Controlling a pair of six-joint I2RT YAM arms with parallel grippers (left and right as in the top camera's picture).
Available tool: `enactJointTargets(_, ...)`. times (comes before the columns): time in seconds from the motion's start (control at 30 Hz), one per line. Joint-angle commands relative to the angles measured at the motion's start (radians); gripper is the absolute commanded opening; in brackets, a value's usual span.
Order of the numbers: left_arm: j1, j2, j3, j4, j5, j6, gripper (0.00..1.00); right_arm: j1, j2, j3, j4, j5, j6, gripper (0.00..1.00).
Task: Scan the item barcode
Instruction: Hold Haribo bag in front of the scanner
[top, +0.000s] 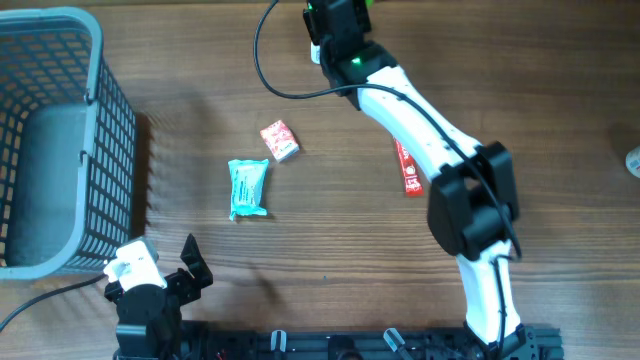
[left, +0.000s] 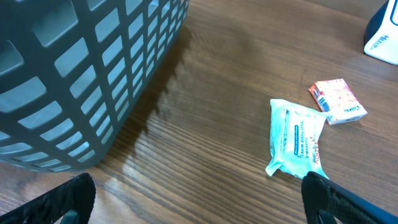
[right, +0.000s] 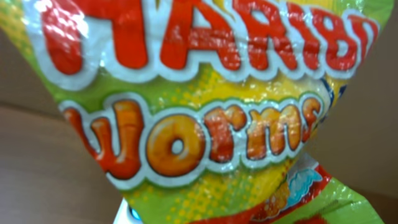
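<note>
Next, I release the Haribo Worms bag, now at the table's far edge, from my right gripper on the bare wood (top: 602, 97) just beyond the white container.
A green and yellow Haribo Worms bag (right: 199, 106) fills the right wrist view, hanging close to the camera. My right gripper (top: 335, 25) is at the table's far edge, shut on this bag; its fingers are hidden behind the bag. Under the bag's lower edge peeks a white device with a blue light (right: 126, 214). No barcode shows on the bag's visible face. My left gripper (top: 160, 262) rests open at the near left corner, its jaws wide over bare wood (left: 198, 194) and holding nothing.
A grey mesh basket (top: 110, 120) stands at the left, next to my left gripper. A teal wipes packet (top: 248, 188), a small red and white box (top: 279, 140) and a red stick packet (top: 408, 167) lie mid-table. A white and blue device (left: 382, 31) sits beyond the box.
</note>
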Motion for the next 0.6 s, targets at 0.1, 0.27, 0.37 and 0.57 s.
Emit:
enactJointTargets(0.1,0.004,-0.003,-0.004,0.001,-0.010,-0.005,1.00,0.006,0.177,0.014,0.256,0.081,-0.152,0.05)
enactJointTargets(0.27,0.004,-0.003,-0.004,0.001,-0.010,-0.005,1.00,-0.001,0.218,0.020,0.361,0.096,-0.182,0.04)
enactJointTargets(0.37,0.004,-0.003,-0.004,0.002,-0.010,-0.005,1.00,-0.022,0.218,0.024,0.363,0.097,-0.177,0.05)
enactJointTargets(0.57,0.004,-0.003,-0.004,0.001,-0.010,-0.005,1.00,-0.049,0.214,0.030,0.341,0.249,-0.183,0.04)
